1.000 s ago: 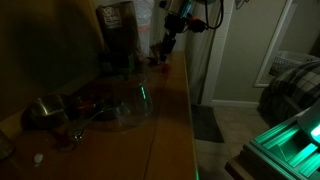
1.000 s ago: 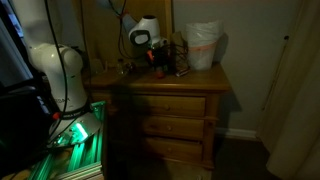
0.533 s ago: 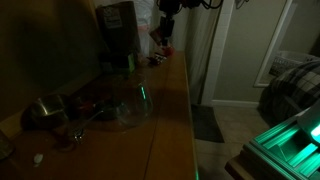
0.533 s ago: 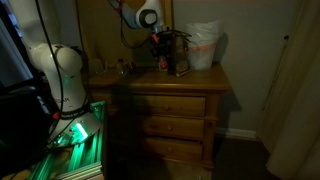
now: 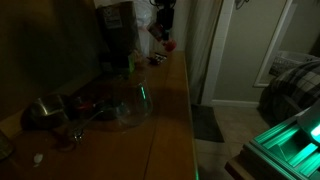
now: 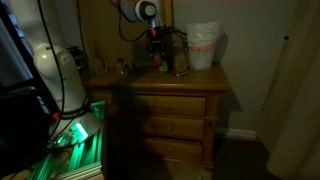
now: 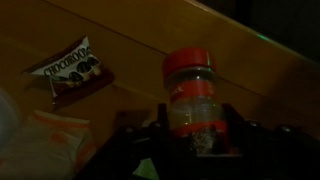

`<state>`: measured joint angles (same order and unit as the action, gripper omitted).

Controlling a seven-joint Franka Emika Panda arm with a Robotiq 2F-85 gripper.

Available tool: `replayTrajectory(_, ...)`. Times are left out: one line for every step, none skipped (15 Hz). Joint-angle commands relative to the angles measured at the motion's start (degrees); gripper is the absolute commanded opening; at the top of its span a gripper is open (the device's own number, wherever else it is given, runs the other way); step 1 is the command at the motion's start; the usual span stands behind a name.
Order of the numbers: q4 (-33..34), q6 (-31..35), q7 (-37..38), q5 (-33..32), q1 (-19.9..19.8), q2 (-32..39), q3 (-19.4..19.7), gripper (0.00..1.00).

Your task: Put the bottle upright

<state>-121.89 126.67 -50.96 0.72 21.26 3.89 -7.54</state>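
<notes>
The bottle, now lifted off the dresser top, will be let go by my gripper so that it is upright on the bare wood (image 5: 160,66) (image 7: 150,100) beside the chocolate snack packet.
The bottle (image 7: 190,95) is small, with a red cap and a red label band over a paler clear body. In the wrist view it stands between my gripper's (image 7: 195,132) two dark fingers, which are shut on its lower body. In both exterior views the gripper (image 5: 163,32) (image 6: 155,47) hangs above the back of the wooden dresser top (image 5: 172,110), and the bottle (image 5: 168,44) shows as a small reddish spot at its tips, lifted off the wood. The room is very dim.
A large clear glass jar (image 5: 130,100) and a metal bowl (image 5: 45,110) sit on the dresser. A tall dark paper bag (image 5: 117,35) stands at the back. A white bag (image 6: 203,45) is on the dresser. A chocolate snack packet (image 7: 72,68) lies below the gripper.
My gripper has risen from the dresser top with the bottle held in it, moving straight up.
</notes>
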Motion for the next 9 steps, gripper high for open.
replayTrajectory(1.0, -1.2, 2.0, -3.4, -2.9, 3.2, -3.5, 0.31)
replayTrajectory(0.8, -0.5, 2.3, -3.8, -3.2, 3.9, -4.0, 0.31)
replayTrajectory(0.8, -0.3, 2.7, -4.6, -3.4, 4.8, -4.4, 0.31)
replayTrajectory(1.0, -0.2, 3.4, -5.9, -3.6, 5.6, -4.7, 0.31)
replayTrajectory(1.1, -0.1, 4.1, -7.1, -3.7, 6.5, -4.9, 0.31)
replayTrajectory(1.2, 0.1, 5.0, -8.5, -3.7, 7.1, -5.0, 0.31)
replayTrajectory(1.3, 0.1, 6.0, -10.2, -3.7, 7.7, -5.0, 0.31)
replayTrajectory(1.5, 0.1, 7.3, -11.9, -3.7, 8.2, -4.9, 0.31)
replayTrajectory(1.6, 0.2, 8.4, -13.1, -3.8, 8.6, -4.8, 0.31)
